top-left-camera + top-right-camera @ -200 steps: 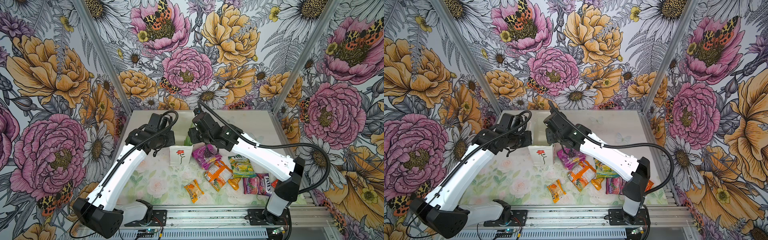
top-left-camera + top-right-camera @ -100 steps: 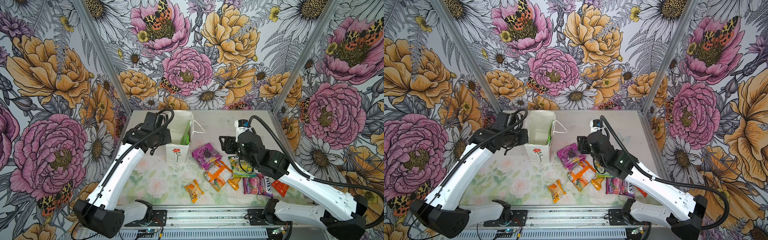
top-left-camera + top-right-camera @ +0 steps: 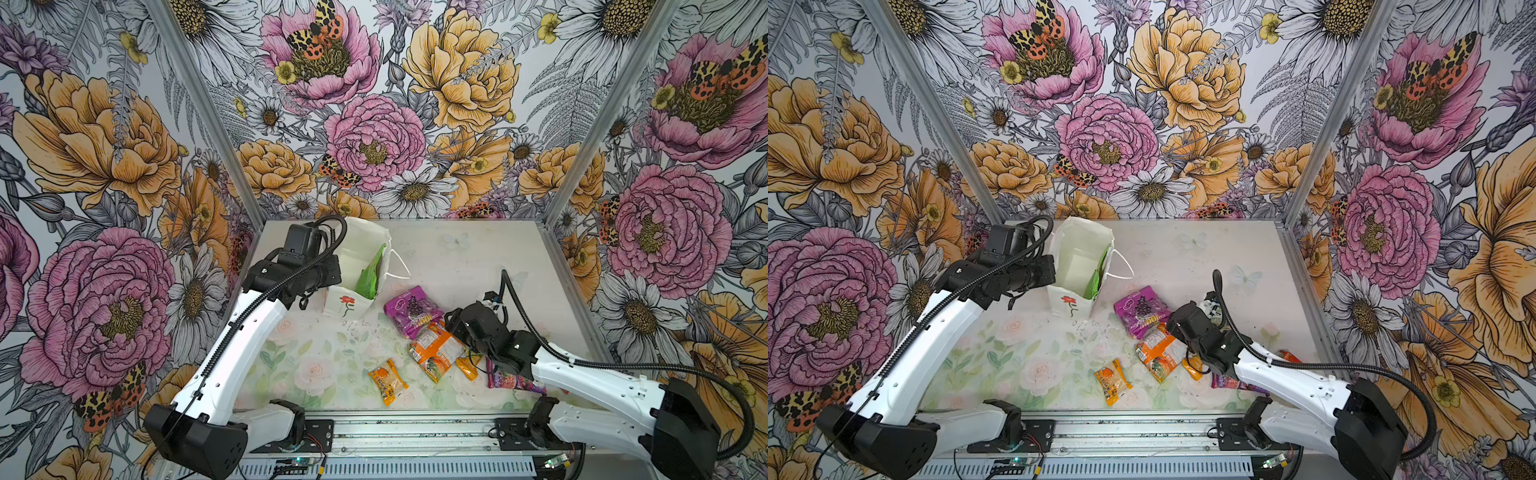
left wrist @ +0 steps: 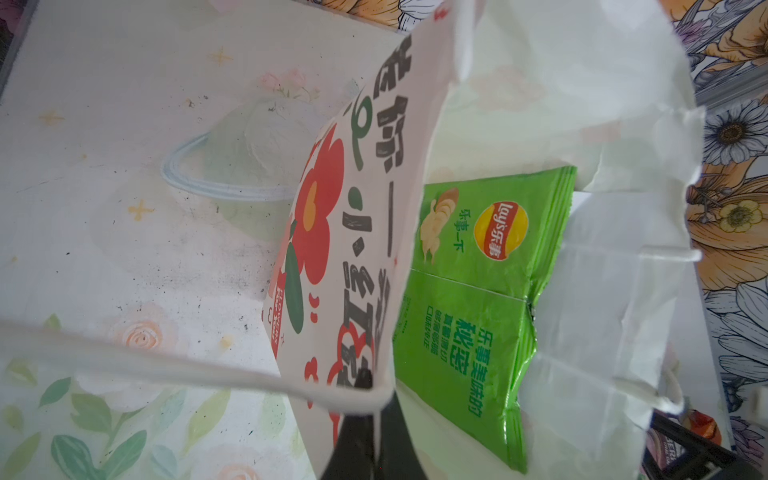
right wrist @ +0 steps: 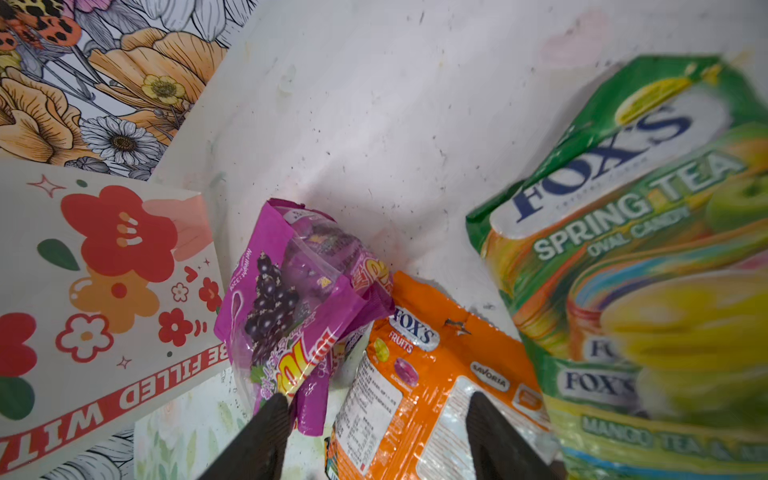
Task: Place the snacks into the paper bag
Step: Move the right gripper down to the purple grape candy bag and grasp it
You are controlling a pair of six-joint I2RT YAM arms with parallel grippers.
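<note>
The robot's right gripper will next go to the purple pouch and close on its yellow lettering (image 3: 422, 320) (image 5: 321, 345), on the side beside the orange Fox's pack.
The white paper bag (image 3: 360, 253) (image 3: 1077, 257) stands open at the back left, with a green chips bag (image 3: 369, 277) (image 3: 1094, 281) (image 4: 478, 316) upright inside. My left gripper (image 3: 329, 277) (image 4: 375, 434) is shut on the bag's wall (image 4: 365, 232). My right gripper (image 3: 454, 329) (image 5: 377, 419) is open and holds nothing, low over the orange Fox's pack (image 3: 436, 350) (image 5: 432, 374). Next to that pack lies the purple pouch (image 3: 411, 308) (image 5: 291, 307). The green Fox's bag (image 5: 648, 270) lies close beside the gripper.
A small orange sachet (image 3: 388, 380) lies near the front rail (image 3: 407, 436). Another orange sachet (image 3: 467, 368) and a purple Fox's bag (image 3: 511, 380) sit partly under the right arm. A red sachet (image 3: 1289, 356) peeks out behind it. Flowered walls close in three sides.
My right gripper pulled away from the paper bag to the front right, came down over the snacks and opened wider. The green chips bag now stands in the bag. The left gripper kept its grip.
</note>
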